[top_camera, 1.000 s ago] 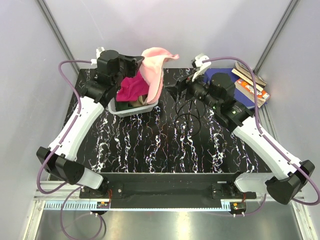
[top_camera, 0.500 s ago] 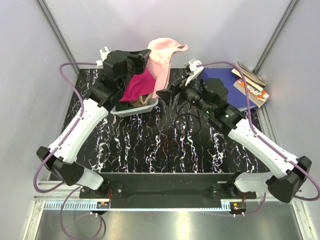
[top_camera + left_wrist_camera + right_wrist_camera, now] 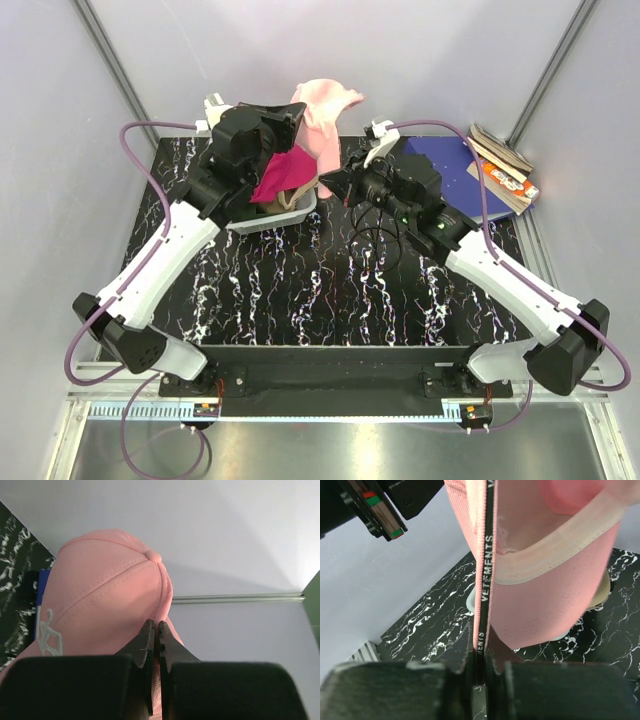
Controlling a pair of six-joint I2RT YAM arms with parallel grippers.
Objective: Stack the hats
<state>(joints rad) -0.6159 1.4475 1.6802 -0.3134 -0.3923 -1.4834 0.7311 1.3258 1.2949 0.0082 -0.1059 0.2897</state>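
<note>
The robot's right gripper needs to release the light pink hat over the black wire stand (image 3: 388,230) on the marbled tabletop.
A light pink hat (image 3: 326,112) hangs in the air above the grey basket (image 3: 283,219) at the back left. My left gripper (image 3: 297,110) is shut on its crown edge; the left wrist view shows the pink hat (image 3: 110,600) pinched between the jaws of the left gripper (image 3: 156,626). My right gripper (image 3: 334,183) has come in from the right and is shut on the hat's lower edge. In the right wrist view the right gripper (image 3: 481,650) clamps the black lettered strap (image 3: 487,570) of the pink hat (image 3: 555,595). A magenta hat (image 3: 282,174) lies in the basket.
A blue flat item (image 3: 452,157) and a pile of books (image 3: 506,168) lie at the back right. The black marbled tabletop (image 3: 320,290) stretches in front of the basket. The booth's back wall stands close behind the raised hat.
My right gripper slid left to the hanging pink hat and went from open to shut on its edge. The left arm shifted the hat slightly right.
</note>
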